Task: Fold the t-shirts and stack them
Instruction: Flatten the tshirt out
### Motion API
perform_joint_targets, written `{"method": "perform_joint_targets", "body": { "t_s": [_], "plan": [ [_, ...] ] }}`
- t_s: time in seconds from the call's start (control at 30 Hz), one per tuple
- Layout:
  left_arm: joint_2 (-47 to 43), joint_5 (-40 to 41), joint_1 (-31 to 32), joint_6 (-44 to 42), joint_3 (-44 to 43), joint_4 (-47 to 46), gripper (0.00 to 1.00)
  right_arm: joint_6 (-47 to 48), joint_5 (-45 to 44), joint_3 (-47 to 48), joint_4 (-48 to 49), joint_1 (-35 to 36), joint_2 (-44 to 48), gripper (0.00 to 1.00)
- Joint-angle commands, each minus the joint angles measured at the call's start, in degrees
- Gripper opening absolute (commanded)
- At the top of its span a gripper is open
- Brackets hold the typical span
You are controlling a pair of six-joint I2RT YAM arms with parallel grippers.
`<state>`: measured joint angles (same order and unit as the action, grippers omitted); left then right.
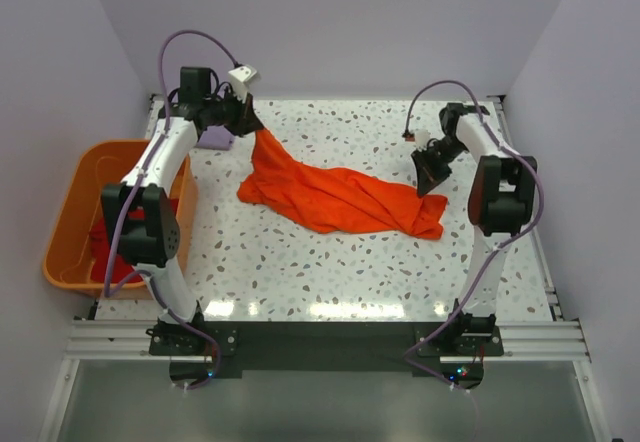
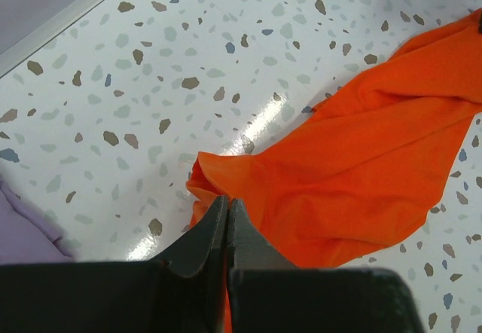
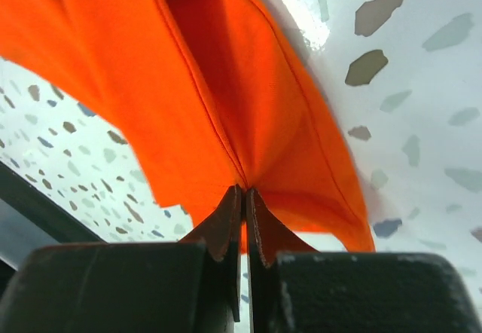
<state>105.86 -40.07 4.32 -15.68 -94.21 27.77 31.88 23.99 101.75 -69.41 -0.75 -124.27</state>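
Note:
The orange t-shirt has a fold inside its bunched end pinched by my right gripper, so that gripper should open and take the front corner (image 3: 164,197) while my left gripper stays still.
The bright orange t-shirt (image 1: 340,200) lies crumpled in a long band across the middle of the table. My left gripper (image 1: 252,122) is shut on its back-left corner and lifts that end off the table; the wrist view shows the cloth (image 2: 354,160) pinched at the gripper's tips (image 2: 227,201). My right gripper (image 1: 432,184) is shut on the shirt's right end, with the cloth (image 3: 211,84) fanning out from the closed tips (image 3: 245,191). The pale lavender t-shirt (image 1: 215,139) lies at the back left behind my left arm and also shows in the left wrist view (image 2: 22,235). The darker red t-shirt (image 1: 105,242) lies in the tub.
The rigid orange plastic tub (image 1: 75,197) stands off the table's left edge beside my left arm. White walls close in the back and both sides. The speckled tabletop (image 1: 330,272) in front of the shirt is bare.

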Motion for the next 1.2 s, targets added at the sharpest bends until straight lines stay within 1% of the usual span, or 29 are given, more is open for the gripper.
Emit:
{"method": "perform_joint_targets", "body": {
  "t_s": [0.0, 0.27, 0.33, 0.37, 0.43, 0.47, 0.6, 0.67, 0.73, 0.77, 0.83, 0.87, 1.03, 1.07, 1.13, 1.17],
  "plan": [
    [-4.26, 0.7, 0.17, -0.75, 1.05, -2.45, 0.0, 1.78, 0.46, 4.41, -4.33, -0.12, 7.72, 0.0],
    [-6.37, 1.14, -0.01, 0.3, 0.96, -3.78, 0.0, 3.54, -7.98, 3.89, -3.63, -0.12, 13.35, 0.0],
    [-6.9, 1.14, -0.01, 0.13, 1.22, -3.78, 0.0, 3.72, -9.13, 3.63, -4.16, -0.12, 14.23, 0.12],
    [-7.16, 1.14, -0.01, 0.13, 1.4, -3.78, 0.0, 3.8, -9.22, 3.19, -4.16, -0.12, 14.58, 0.15],
    [-7.77, 0.88, -0.01, 0.13, 2.19, -3.86, 0.0, 4.07, -9.48, 0.83, -3.28, -0.12, 15.63, 0.03],
    [-8.04, 0.61, -0.01, 0.21, 2.89, -4.04, 0.0, 3.98, -9.49, 0.03, -2.93, -0.12, 15.98, 0.0],
    [-9.18, 0.44, -0.01, 0.48, 4.48, -4.3, 0.0, 4.07, -8.7, -3.05, -3.01, 0.05, 16.95, 0.02],
    [-9.8, 0.44, 0.08, 0.57, 5.44, -4.39, 0.0, 4.42, -8.08, -5.07, -2.84, 0.31, 17.83, 0.0],
    [-10.06, 0.44, -0.01, 0.65, 6.32, -4.3, 0.0, 4.16, -7.73, -7.26, -2.66, 0.31, 18.44, 0.12],
    [-10.32, 0.35, 0.08, 0.74, 6.76, -4.3, 0.0, 3.98, -7.21, -7.97, -2.4, 2.23, 19.4, 0.12],
    [-10.85, 0.26, 0.08, 1.09, 7.98, -4.74, 0.0, 3.55, -5.36, -10.51, -1.79, 3.3, 20.46, 0.09],
    [-10.94, 0.26, 0.08, 1.18, 8.34, -4.92, 0.0, 3.28, -5.18, -11.57, -0.91, 4.61, 21.43, 0.01],
    [-11.29, 0.17, 0.08, 1.18, 9.49, -4.92, 0.0, 2.4, -3.86, -18.69, 0.41, 8.57, 23.28, 0.0],
    [-11.21, 0.09, 0.08, 1.18, 9.57, -4.92, 0.0, 2.49, -3.69, -19.48, 0.24, 9.01, 23.54, 0.01],
    [-11.29, 0.17, 0.08, 1.0, 9.75, -4.65, 0.0, 3.54, -2.72, -20.89, -0.55, 9.98, 23.54, 0.06],
    [-11.21, 0.17, 0.08, 0.83, 9.75, -4.48, 0.0, 3.8, -2.54, -21.07, -1.34, 10.16, 23.46, 0.22]
  ]
}}
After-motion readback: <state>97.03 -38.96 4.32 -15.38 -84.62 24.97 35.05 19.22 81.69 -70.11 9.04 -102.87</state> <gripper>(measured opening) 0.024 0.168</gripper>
